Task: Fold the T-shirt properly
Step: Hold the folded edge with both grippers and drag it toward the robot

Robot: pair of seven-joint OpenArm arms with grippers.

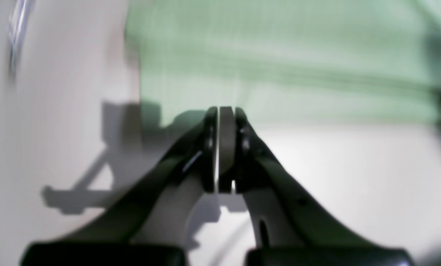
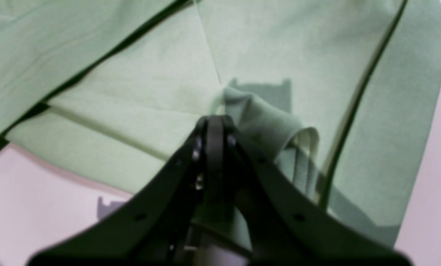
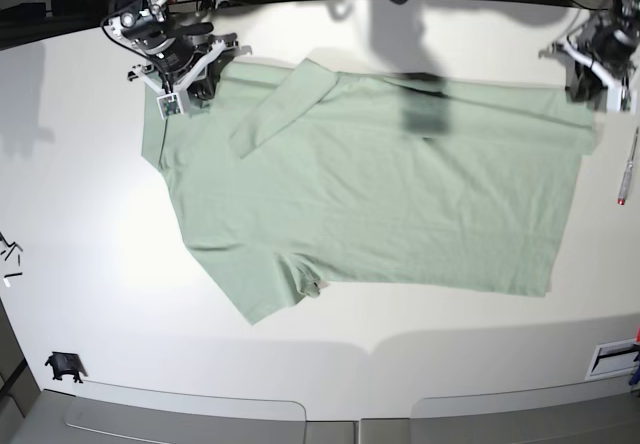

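Observation:
The T-shirt's bunched corner will go down slightly farther back, by the shirt's edge [image 3: 186,76] nearest me, from my right gripper.
The pale green T-shirt [image 3: 380,194] lies spread on the white table [image 3: 100,224], with one sleeve folded over its body at the upper left. My right gripper [image 3: 190,84] is at the shirt's upper left corner. In the right wrist view the right gripper [image 2: 214,120] is shut, with a raised fold of the T-shirt [image 2: 272,125] bunched at its tips. My left gripper [image 3: 603,89] is at the shirt's upper right corner. In the blurred left wrist view the left gripper [image 1: 226,111] is shut, its tips at the edge of the T-shirt [image 1: 279,55], with no cloth seen between them.
A pen [image 3: 627,164] lies by the table's right edge. A small black clip [image 3: 63,366] sits at the front left. A paper label [image 3: 612,359] is at the front right. Small dark bits [image 3: 8,254] lie at the left edge.

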